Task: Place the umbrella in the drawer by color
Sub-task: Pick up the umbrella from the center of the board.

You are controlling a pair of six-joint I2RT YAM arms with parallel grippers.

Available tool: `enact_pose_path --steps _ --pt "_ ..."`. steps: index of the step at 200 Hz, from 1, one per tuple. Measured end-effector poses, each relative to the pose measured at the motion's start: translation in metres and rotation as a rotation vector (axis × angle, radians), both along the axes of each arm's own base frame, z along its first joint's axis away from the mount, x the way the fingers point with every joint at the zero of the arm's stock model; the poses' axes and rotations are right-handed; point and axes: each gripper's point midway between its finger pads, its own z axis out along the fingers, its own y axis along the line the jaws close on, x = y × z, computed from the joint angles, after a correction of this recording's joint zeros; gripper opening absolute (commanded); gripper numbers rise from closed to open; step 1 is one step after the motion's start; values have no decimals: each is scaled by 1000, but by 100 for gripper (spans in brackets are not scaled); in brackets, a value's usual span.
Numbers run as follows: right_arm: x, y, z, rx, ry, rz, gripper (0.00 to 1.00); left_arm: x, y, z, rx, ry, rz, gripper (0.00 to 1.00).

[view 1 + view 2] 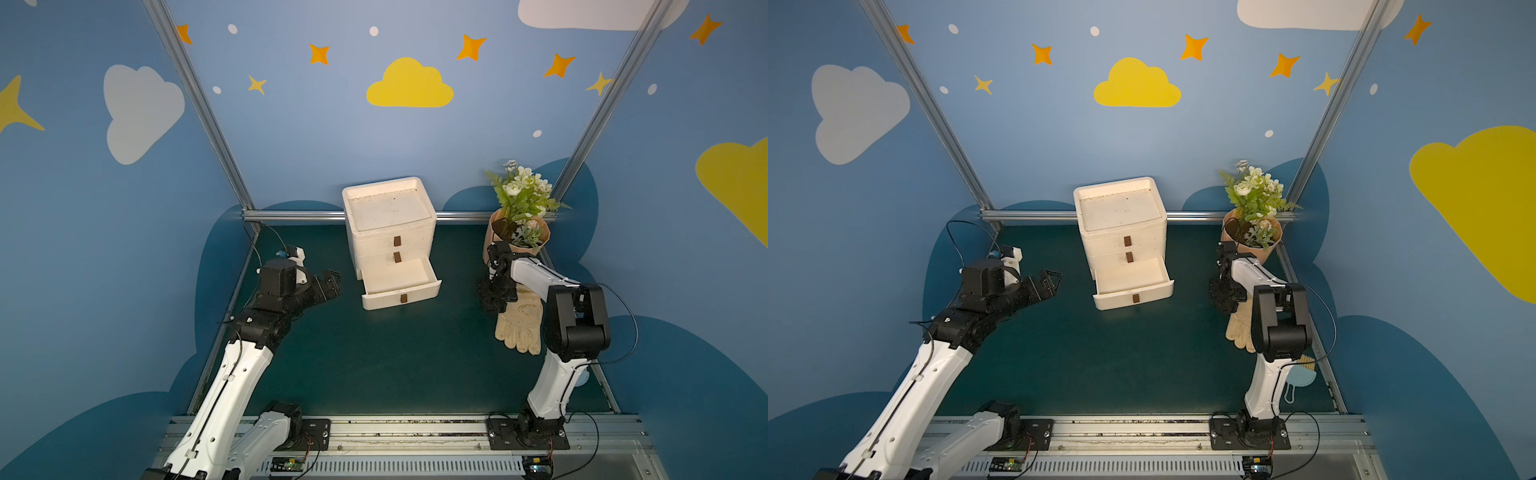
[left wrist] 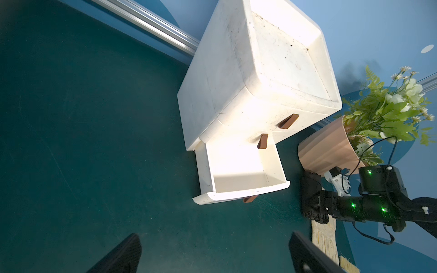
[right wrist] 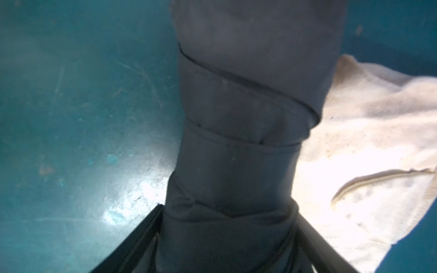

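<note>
I will close my left gripper on the umbrella's fabric [image 2: 311, 190] near its handle to take the black umbrella over from my right gripper.
A black folded umbrella [image 3: 248, 118] lies on the green mat at the right, seen in both top views [image 1: 487, 305] [image 1: 1217, 296] and in the left wrist view [image 2: 312, 201]. My right gripper [image 3: 230, 211] points down over it, its fingers pressed against both sides of the fabric. The white three-drawer cabinet [image 1: 390, 224] stands at the back middle; its bottom drawer [image 1: 399, 278] [image 2: 238, 175] is pulled out and empty, while the two upper drawers are closed. My left gripper [image 1: 330, 283] [image 2: 215, 236] hovers open left of the cabinet, holding nothing.
Cream gloves [image 1: 519, 328] [image 3: 366, 141] lie beside and partly under the umbrella. A pot of flowers [image 1: 519, 224] stands at the back right corner. A light blue brush with tan bristles [image 1: 1300, 378] lies near the right arm's base. Metal rails edge the mat.
</note>
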Motion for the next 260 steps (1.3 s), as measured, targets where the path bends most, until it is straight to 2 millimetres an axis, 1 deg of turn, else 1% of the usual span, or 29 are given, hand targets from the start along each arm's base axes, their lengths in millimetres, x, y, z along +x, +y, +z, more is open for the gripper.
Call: enact_pose_path --steps 7,28,43,51,59,74,86,106,122,135,148,163,182,191,210,241,260 --pt "0 0 -1 -1 3 -3 63 0 0 0 -1 -1 -2 100" --pt "0 0 -2 -5 9 -3 49 -2 -1 3 -11 -5 -3 100" --pt "-1 0 -1 -4 11 -1 36 -3 -2 5 -18 -12 -6 100" --pt "-1 1 0 -5 10 4 31 -4 -3 6 -23 -14 -10 100" --pt "-1 2 1 -5 7 6 30 -5 -4 7 -27 -15 -13 100" --pt "-1 4 3 -5 2 18 23 -6 -6 8 -34 -16 -20 100" --pt "-4 8 4 -2 1 36 22 -6 -8 8 -42 -16 -29 100" --pt "-14 21 7 33 1 75 21 -7 -15 10 -67 -16 -51 100" --pt "-26 35 16 86 -12 108 19 -8 -24 13 -98 -21 -81 100" --pt "-34 47 31 140 -48 140 19 -9 -34 18 -134 -33 -120 100" --pt "-41 62 52 217 -113 175 18 -9 -45 25 -175 -52 -163 100" --pt "-47 78 85 319 -219 218 18 -9 -60 31 -232 -73 -217 100" --pt "-58 97 131 465 -375 279 18 -11 -80 35 -293 -93 -290 100" --pt "-65 107 152 541 -444 305 18 -11 -93 38 -318 -104 -334 100" --pt "-80 127 187 702 -561 373 17 -14 -122 47 -355 -137 -431 100" --pt "-110 165 228 941 -633 516 17 -21 -174 58 -394 -182 -595 100" --pt "-130 187 252 1048 -645 628 17 -23 -203 66 -407 -203 -677 96"
